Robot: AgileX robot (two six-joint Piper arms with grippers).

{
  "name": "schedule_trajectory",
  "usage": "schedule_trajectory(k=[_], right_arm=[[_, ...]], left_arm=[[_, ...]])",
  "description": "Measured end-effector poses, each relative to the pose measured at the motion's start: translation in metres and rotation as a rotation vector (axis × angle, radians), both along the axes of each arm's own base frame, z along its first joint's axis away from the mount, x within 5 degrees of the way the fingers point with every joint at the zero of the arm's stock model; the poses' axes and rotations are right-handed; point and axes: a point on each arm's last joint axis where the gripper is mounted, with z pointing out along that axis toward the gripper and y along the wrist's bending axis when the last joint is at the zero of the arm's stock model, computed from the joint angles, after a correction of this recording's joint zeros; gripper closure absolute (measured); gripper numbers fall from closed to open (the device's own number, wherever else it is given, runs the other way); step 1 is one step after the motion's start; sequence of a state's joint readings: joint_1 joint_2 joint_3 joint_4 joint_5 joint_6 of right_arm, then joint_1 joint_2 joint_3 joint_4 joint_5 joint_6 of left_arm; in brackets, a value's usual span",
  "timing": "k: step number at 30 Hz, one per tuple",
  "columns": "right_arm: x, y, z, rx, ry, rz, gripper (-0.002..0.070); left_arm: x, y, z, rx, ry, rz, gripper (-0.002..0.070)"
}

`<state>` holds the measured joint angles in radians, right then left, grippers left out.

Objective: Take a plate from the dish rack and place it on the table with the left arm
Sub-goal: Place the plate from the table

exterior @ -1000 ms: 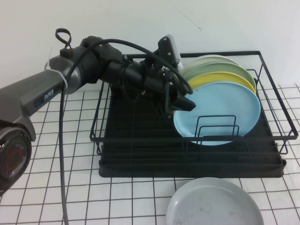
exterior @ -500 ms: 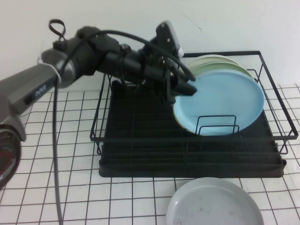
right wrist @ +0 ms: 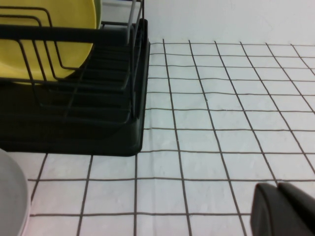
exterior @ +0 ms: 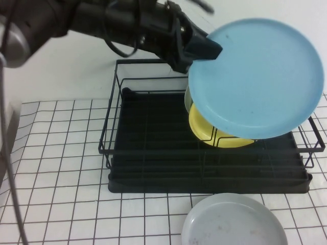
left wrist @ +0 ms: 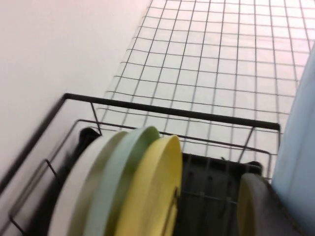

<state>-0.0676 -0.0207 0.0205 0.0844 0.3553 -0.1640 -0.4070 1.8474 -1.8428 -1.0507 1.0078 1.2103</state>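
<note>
My left gripper needs to let go of the light blue plate on top of the grey plate (exterior: 236, 226) in front of the rack.
My left gripper (exterior: 208, 50) is shut on the left rim of the light blue plate (exterior: 258, 76) and holds it tilted in the air, well above the black wire dish rack (exterior: 153, 173). In the left wrist view the blue plate (left wrist: 301, 147) fills one edge beside one of my fingers (left wrist: 256, 209). A yellow plate (exterior: 204, 130) stands in the rack, partly hidden behind the blue one. The table (exterior: 61, 153) is white cloth with a black grid. My right gripper (right wrist: 283, 209) is shut and empty, low over the table beside the rack's corner (right wrist: 133, 123).
A grey plate (exterior: 232, 224) lies on the table in front of the rack. In the left wrist view the yellow plate (left wrist: 152, 191), a green plate (left wrist: 118, 182) and a white plate (left wrist: 78, 191) stand in the rack. A white wall is behind.
My left gripper has lifted the blue plate up out of the rack's dividers and clear above it. The yellow plate behind it now shows.
</note>
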Motion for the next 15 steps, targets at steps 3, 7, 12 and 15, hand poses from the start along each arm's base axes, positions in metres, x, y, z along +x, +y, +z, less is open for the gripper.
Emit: schedule_trajectory(k=[3,7,12,15], right_arm=[[0.0,0.0,0.0,0.0,0.0,0.0,0.0678],[0.0,0.0,0.0,0.0,0.0,0.0,0.0678],[0.0,0.0,0.0,0.0,0.0,0.0,0.0678],[0.0,0.0,0.0,0.0,0.0,0.0,0.0678]], left_arm=[[-0.017,0.004,0.013,0.023,0.14,0.045,0.0615],[-0.045,-0.002,0.014,0.187,0.267,0.093,0.0615],[-0.078,-0.025,-0.012,0.334,0.388,0.063,0.0615],[-0.091,-0.036,-0.042,0.389,0.469,0.045,0.0615]])
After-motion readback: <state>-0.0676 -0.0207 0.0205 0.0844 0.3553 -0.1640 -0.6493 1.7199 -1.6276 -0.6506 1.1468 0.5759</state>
